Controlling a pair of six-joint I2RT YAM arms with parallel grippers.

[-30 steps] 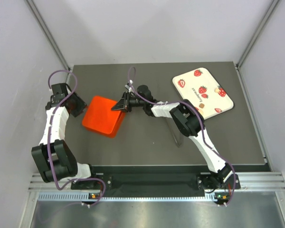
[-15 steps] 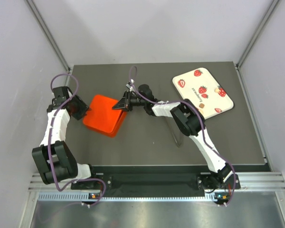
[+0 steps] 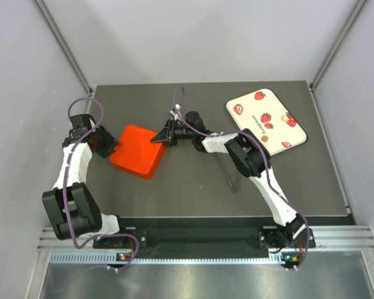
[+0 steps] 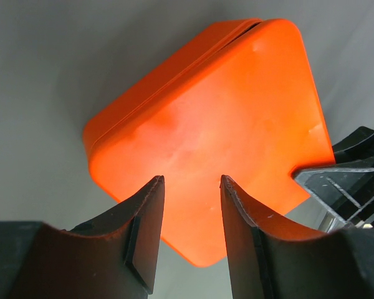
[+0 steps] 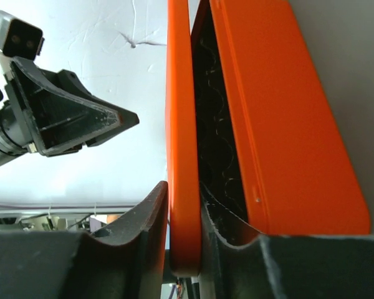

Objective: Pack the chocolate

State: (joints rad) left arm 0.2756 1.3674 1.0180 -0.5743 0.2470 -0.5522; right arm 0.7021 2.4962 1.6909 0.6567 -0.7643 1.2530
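Observation:
Next, my right gripper lets go of the lid once it is shut down on the orange box's base [image 3: 137,151] [image 5: 215,109].
The chocolate [image 3: 268,126], a few tiny brown and cream pieces, lies on the strawberry-print tray [image 3: 249,106] at the back right. The orange box [image 3: 137,151] sits left of centre, its lid a crack open. My right gripper [image 3: 164,133] is shut on the lid's right edge [image 5: 184,156], one finger inside the gap above the base [image 5: 287,124]. My left gripper [image 3: 107,144] is open and empty at the box's left corner, and the box [image 4: 224,118] fills the left wrist view beyond its fingertips [image 4: 154,187].
The right gripper's tip [image 4: 346,171] shows at the box's far side in the left wrist view. The left gripper [image 5: 81,124] shows beyond the lid in the right wrist view. The enclosure's walls stand close on the left and right.
My left gripper has moved right, up to the box's left corner. My right gripper has shifted slightly right and back with the lid edge, and the box sits a little flatter.

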